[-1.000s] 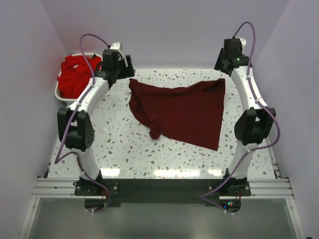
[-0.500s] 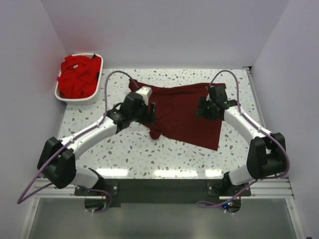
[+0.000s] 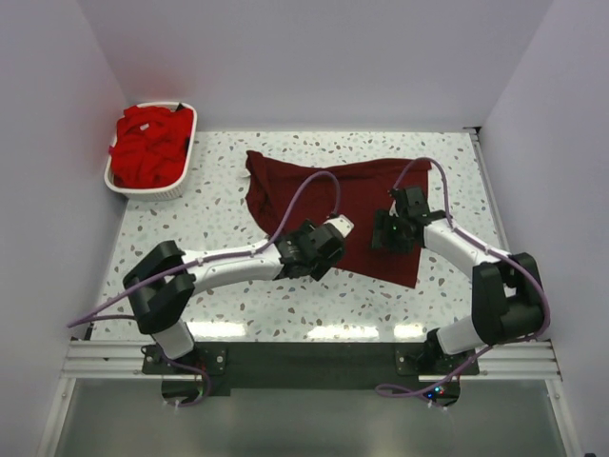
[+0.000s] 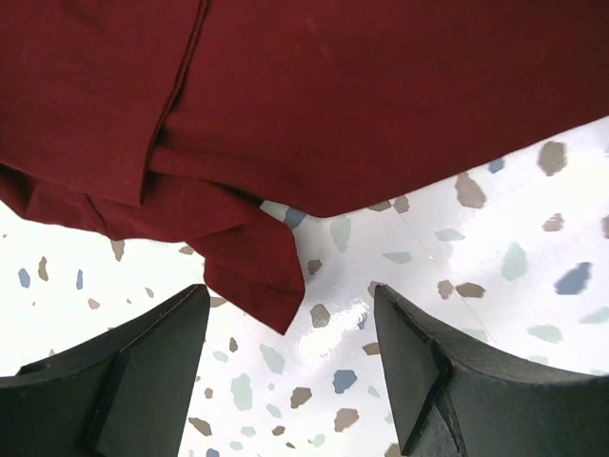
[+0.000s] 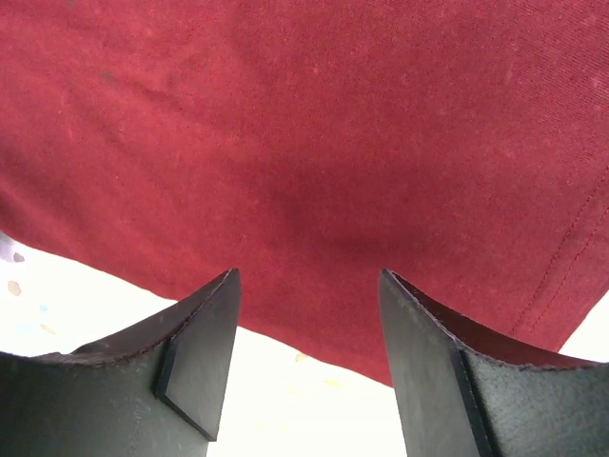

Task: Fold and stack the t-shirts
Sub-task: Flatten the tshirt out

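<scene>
I will next close my right gripper at the dark maroon t-shirt's near corner (image 3: 414, 285), farthest from the white basket.
A dark maroon t-shirt (image 3: 357, 195) lies spread on the speckled table. My left gripper (image 3: 320, 255) is open, low over its near left edge; in the left wrist view the gripper (image 4: 290, 328) straddles bare table just below a folded sleeve tip (image 4: 252, 271). My right gripper (image 3: 383, 236) is open over the shirt's near right part; in the right wrist view the gripper (image 5: 309, 328) spans the shirt's hem (image 5: 314, 286). Neither holds cloth. Bright red t-shirts (image 3: 147, 148) are piled in the basket.
A white slotted basket (image 3: 150, 191) stands at the table's far left corner. Lilac walls close in the back and both sides. The speckled table (image 3: 238, 200) shows bare to the left of the shirt and along the near edge.
Both arms have come down from raised poses at the back to the maroon shirt. The left gripper swung right to the shirt's near left edge. The shirt has barely shifted.
</scene>
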